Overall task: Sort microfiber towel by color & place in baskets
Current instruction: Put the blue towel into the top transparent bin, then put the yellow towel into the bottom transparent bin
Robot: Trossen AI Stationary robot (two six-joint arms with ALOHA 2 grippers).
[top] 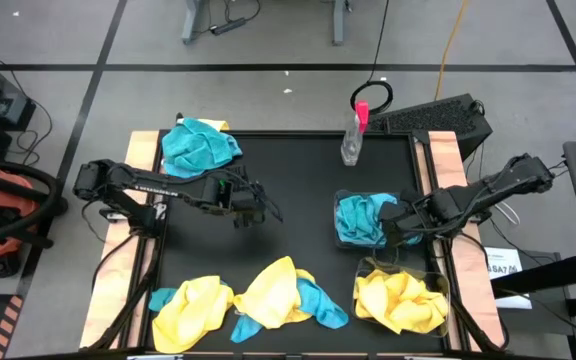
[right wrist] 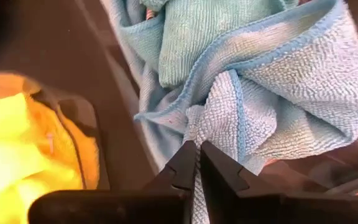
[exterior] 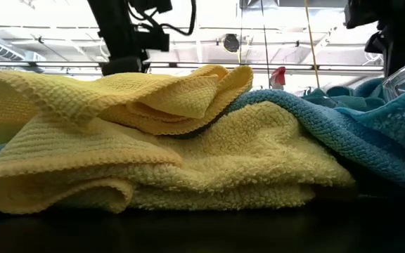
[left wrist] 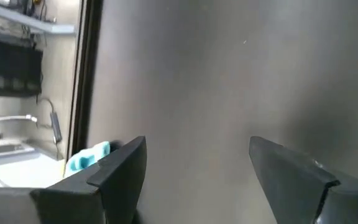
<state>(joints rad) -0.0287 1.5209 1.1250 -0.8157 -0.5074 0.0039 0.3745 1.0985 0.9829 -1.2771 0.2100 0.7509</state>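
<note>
Next, my left gripper goes to the yellow towel lying over the near-edge blue towel and closes on the yellow towel's middle (top: 269, 295).
A light blue towel (top: 360, 220) lies bunched in the farther clear basket (top: 340, 198) at the table's right, and my right gripper (top: 400, 222) is shut on it from above. The nearer basket (top: 440, 272) holds yellow towels (top: 398, 302). My left gripper (top: 258, 207) hangs open over the bare black mat left of centre, nothing between its fingers (left wrist: 120, 171). Loose towels lie along the near edge: a yellow one (top: 190, 310), a second yellow one (top: 278, 288) and a blue one (top: 320, 305). Another blue towel (top: 198, 146) lies at the far left corner. My right gripper pinches a gathered fold of the blue towel (right wrist: 211, 127) between its two fingertips (right wrist: 182, 168). The fingers come from above, pointing down. The cloth rises in a small peak to the fingers, while the remainder of the towel (right wrist: 253, 56) lies in the basket.
A clear spray bottle with a pink top (top: 354, 135) stands at the far edge, right of centre. Wooden strips (top: 144, 150) border the mat on both sides. The mat's middle (top: 298, 210) is bare. In the low view the near-edge towels (exterior: 188, 140) fill the foreground.
</note>
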